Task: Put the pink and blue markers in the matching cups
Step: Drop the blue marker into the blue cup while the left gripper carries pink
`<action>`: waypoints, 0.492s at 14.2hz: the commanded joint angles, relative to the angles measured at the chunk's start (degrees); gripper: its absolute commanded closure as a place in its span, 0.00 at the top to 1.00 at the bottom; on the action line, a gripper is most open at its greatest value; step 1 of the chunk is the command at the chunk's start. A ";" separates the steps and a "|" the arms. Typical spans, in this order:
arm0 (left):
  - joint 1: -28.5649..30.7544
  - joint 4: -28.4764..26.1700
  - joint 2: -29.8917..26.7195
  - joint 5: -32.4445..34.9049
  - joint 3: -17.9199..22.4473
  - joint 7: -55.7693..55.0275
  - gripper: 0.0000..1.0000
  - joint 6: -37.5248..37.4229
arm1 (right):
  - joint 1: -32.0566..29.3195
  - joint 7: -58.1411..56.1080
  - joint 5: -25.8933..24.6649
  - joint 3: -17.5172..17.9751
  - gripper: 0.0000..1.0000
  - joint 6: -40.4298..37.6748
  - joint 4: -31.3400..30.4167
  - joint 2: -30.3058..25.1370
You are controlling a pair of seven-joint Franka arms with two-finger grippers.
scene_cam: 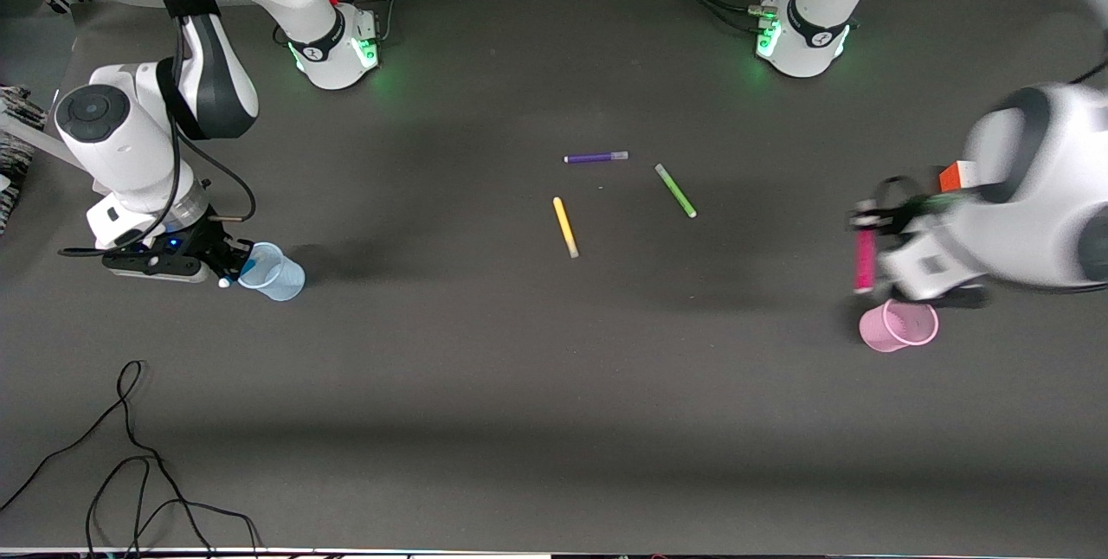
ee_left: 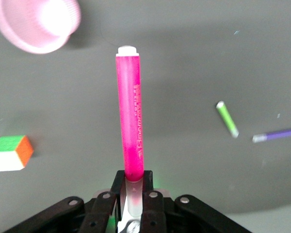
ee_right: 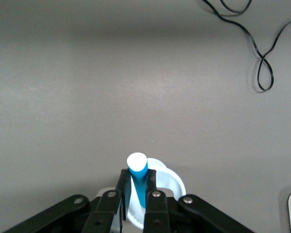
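Observation:
I will use my left gripper to release the pink marker inside the pink cup (scene_cam: 904,313) (ee_left: 38,25), with its cap leaning on the pink cup's rim toward the cube.
My left gripper (scene_cam: 868,217) is shut on the pale cap of the pink marker (scene_cam: 864,260). The marker hangs above the table beside the pink cup (scene_cam: 900,325). In the left wrist view the gripper (ee_left: 134,182) holds the marker (ee_left: 130,111), and the pink cup (ee_left: 36,22) sits off to one side of its tip. My right gripper (scene_cam: 232,269) is shut on the blue marker (scene_cam: 248,265) at the rim of the pale blue cup (scene_cam: 275,273). In the right wrist view the gripper (ee_right: 138,177) holds the marker (ee_right: 138,182), whose lower end goes into the cup (ee_right: 167,184).
Purple (scene_cam: 595,157), green (scene_cam: 675,190) and yellow (scene_cam: 565,227) markers lie at mid-table. A green, orange and white cube (ee_left: 9,153) sits near the left arm (scene_cam: 956,176). A black cable (scene_cam: 130,455) loops at the front near the right arm's end.

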 commanded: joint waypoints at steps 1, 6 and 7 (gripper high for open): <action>4.61 5.26 0.85 4.13 -0.60 7.90 0.12 -5.06 | 0.03 -1.98 -1.21 -1.34 0.00 4.23 -2.19 0.21; 7.09 5.53 3.56 10.55 -0.68 12.32 0.12 -3.75 | -0.06 -1.81 -1.12 -1.87 0.00 11.44 -5.97 2.67; 6.47 5.62 5.75 11.61 -0.86 11.54 0.12 -3.75 | -0.06 -1.54 -1.12 -1.87 0.29 11.63 -6.24 2.94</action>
